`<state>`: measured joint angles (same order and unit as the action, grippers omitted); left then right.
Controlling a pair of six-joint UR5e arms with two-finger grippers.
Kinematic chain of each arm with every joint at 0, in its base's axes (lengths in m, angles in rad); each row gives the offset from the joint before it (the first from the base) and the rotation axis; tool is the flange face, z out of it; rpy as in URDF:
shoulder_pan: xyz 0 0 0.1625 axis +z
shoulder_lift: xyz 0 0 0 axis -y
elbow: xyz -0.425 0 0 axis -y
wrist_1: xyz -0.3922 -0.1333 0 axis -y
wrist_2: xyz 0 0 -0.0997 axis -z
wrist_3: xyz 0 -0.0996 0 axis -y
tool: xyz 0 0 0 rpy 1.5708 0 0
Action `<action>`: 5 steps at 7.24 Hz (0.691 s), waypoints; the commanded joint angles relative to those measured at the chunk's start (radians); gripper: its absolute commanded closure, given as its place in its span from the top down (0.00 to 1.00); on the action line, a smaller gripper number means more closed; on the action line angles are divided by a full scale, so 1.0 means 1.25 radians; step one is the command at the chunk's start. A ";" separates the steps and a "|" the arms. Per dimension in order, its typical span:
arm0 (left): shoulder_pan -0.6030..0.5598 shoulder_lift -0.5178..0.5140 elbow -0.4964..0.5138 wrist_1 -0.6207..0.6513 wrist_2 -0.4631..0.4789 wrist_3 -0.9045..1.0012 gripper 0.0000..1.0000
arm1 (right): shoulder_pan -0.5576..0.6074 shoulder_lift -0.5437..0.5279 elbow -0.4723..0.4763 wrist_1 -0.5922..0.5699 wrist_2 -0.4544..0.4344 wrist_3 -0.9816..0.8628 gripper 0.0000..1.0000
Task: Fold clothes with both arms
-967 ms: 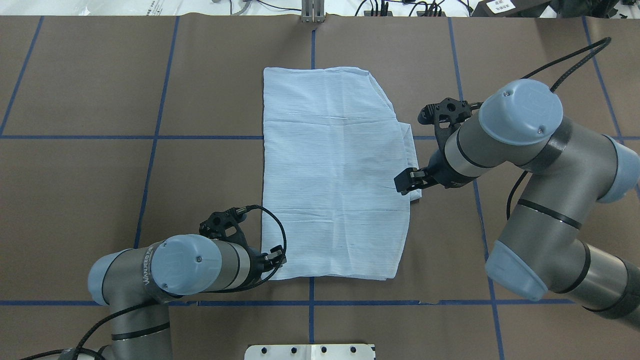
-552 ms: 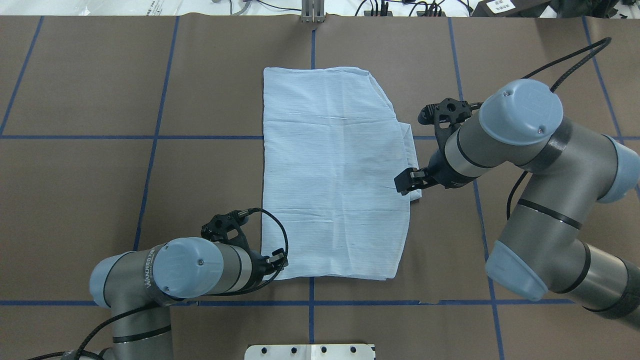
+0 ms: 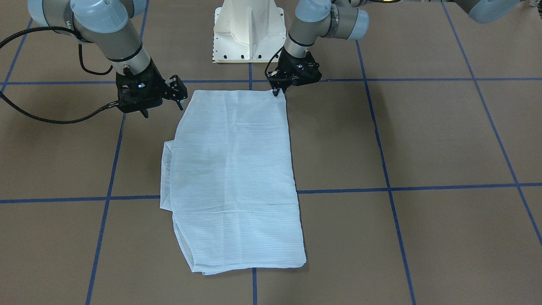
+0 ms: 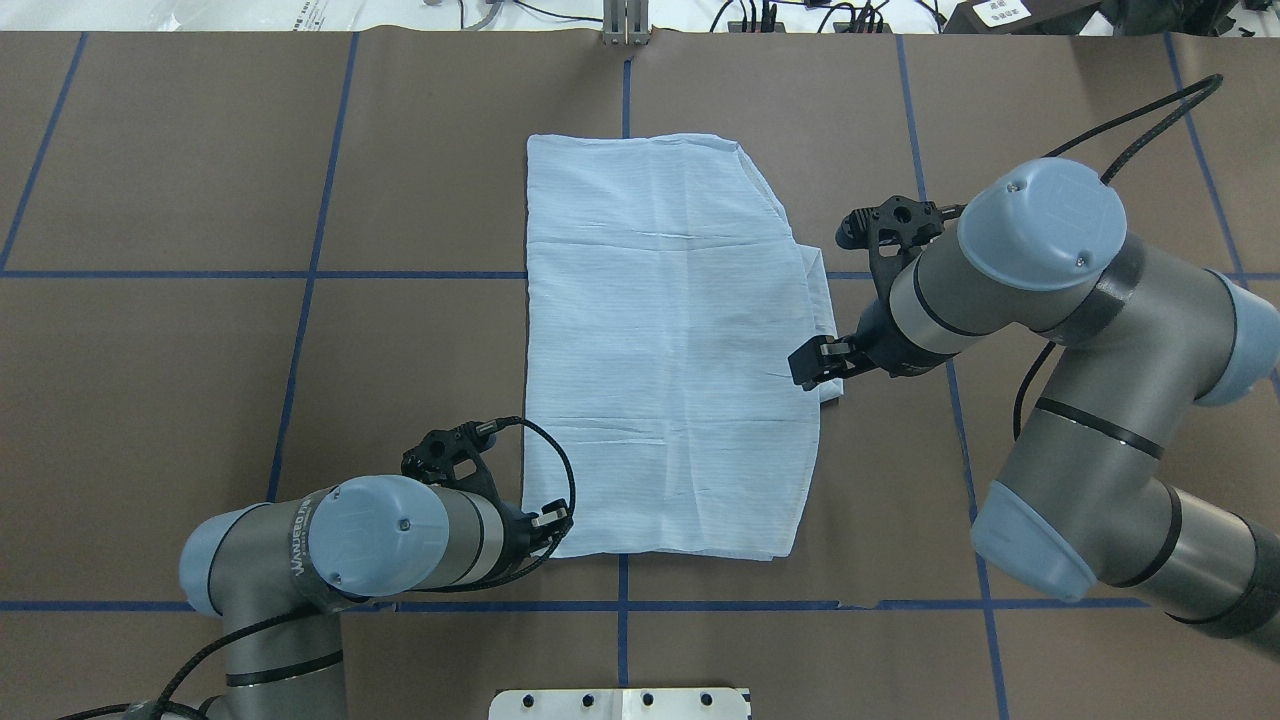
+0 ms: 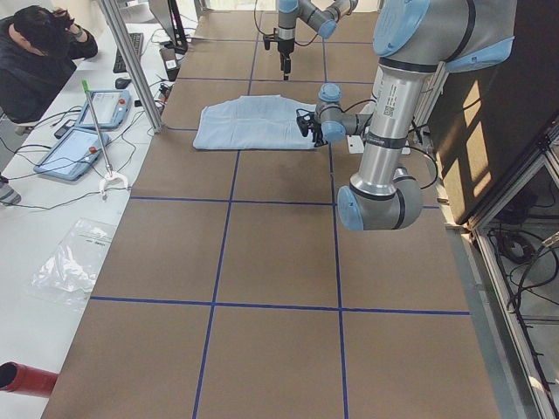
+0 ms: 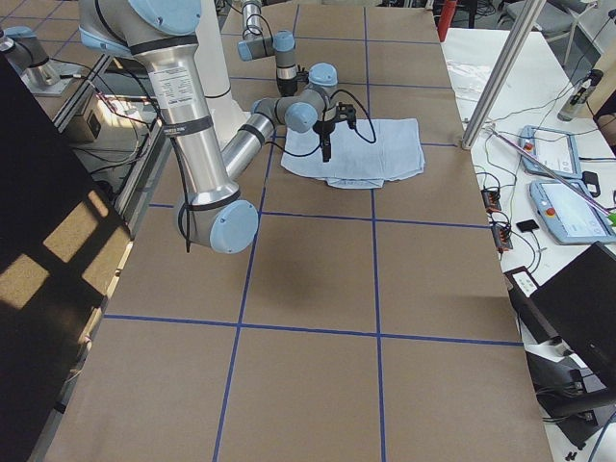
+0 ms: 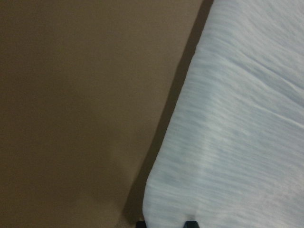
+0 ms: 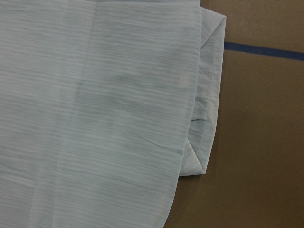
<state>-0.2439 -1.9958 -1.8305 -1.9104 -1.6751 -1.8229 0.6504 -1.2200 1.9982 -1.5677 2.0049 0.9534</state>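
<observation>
The shirt's free near corner [image 3: 206, 93], across the near edge from the corner where my left gripper is, will be gripped by my right gripper.
The light-blue striped shirt [image 4: 670, 350] lies folded into a tall rectangle in the middle of the brown table, also in the front view [image 3: 233, 178]. A folded-under layer sticks out on its right side [image 8: 209, 118]. My left gripper [image 4: 552, 525] is down at the shirt's near left corner [image 3: 277, 91]. In the left wrist view two dark fingertips [image 7: 190, 223] stand apart at the cloth corner [image 7: 237, 142], so it looks open. My right gripper [image 4: 818, 372] hovers open above the shirt's right edge [image 3: 164, 109] and holds nothing.
The white pedestal base [image 3: 247, 29] stands at the robot's edge of the table. Blue tape lines [image 4: 300, 300] grid the brown surface. An operator [image 5: 39, 52], tablets [image 5: 105, 109] and a metal pole [image 5: 131, 61] are beyond the far edge.
My left arm has shifted slightly toward the table's near edge at the shirt's corner. The right arm and the shirt have not moved.
</observation>
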 commanded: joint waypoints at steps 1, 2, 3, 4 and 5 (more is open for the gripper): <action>0.000 -0.001 -0.001 0.003 0.000 0.000 0.03 | -0.002 -0.001 0.003 0.000 0.001 0.030 1.00; 0.000 -0.001 -0.007 0.004 0.000 0.000 0.00 | -0.015 -0.001 0.009 0.001 -0.002 0.081 1.00; -0.002 0.000 -0.024 0.004 -0.001 0.000 0.00 | -0.039 0.000 0.014 0.001 -0.011 0.131 1.00; -0.002 0.000 -0.034 0.004 -0.001 0.000 0.00 | -0.062 0.000 0.014 0.001 -0.020 0.194 1.00; -0.002 -0.001 -0.034 0.004 -0.001 0.000 0.00 | -0.117 0.008 0.013 0.001 -0.073 0.317 1.00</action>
<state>-0.2466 -1.9962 -1.8665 -1.9053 -1.6765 -1.8224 0.5683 -1.2172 2.0141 -1.5663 1.9679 1.2004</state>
